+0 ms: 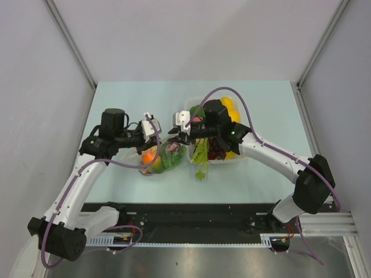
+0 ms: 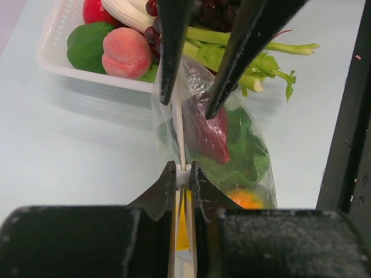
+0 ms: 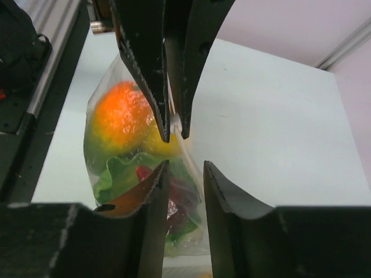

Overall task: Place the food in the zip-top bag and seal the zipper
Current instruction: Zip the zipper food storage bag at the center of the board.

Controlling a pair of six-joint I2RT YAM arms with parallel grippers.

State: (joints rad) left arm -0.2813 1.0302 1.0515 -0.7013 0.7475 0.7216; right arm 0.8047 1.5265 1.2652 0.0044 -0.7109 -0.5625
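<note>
Next, my left gripper lets go of the zipper at the bag's end [image 1: 130, 165] that lies past the orange fruit, the one farthest from the white tray.
The zip-top bag [image 1: 165, 157] lies on the table between the two arms. It holds a green lettuce [image 2: 243, 156], a red piece [image 2: 206, 136] and an orange fruit [image 3: 119, 116]. My left gripper [image 2: 183, 171] is shut on the zipper [image 2: 180, 136]'s slider partway along the bag's rim. Facing it, my right gripper [image 3: 184, 168] is open. Its jaws straddle the zipper [image 3: 186, 155] at one end, with a gap on each side. More food stays in the white tray [image 2: 52, 58]: a peach [image 2: 124, 53], a green piece [image 2: 87, 46], grapes [image 1: 217, 147] and celery [image 2: 255, 63].
The white tray [image 1: 232, 161] sits just right of the bag, under the right arm, with a yellow fruit [image 1: 231, 107] at its far end. The celery stalks [image 1: 201, 162] hang over its near left corner. A black rail [image 1: 203, 211] runs along the table's near edge.
</note>
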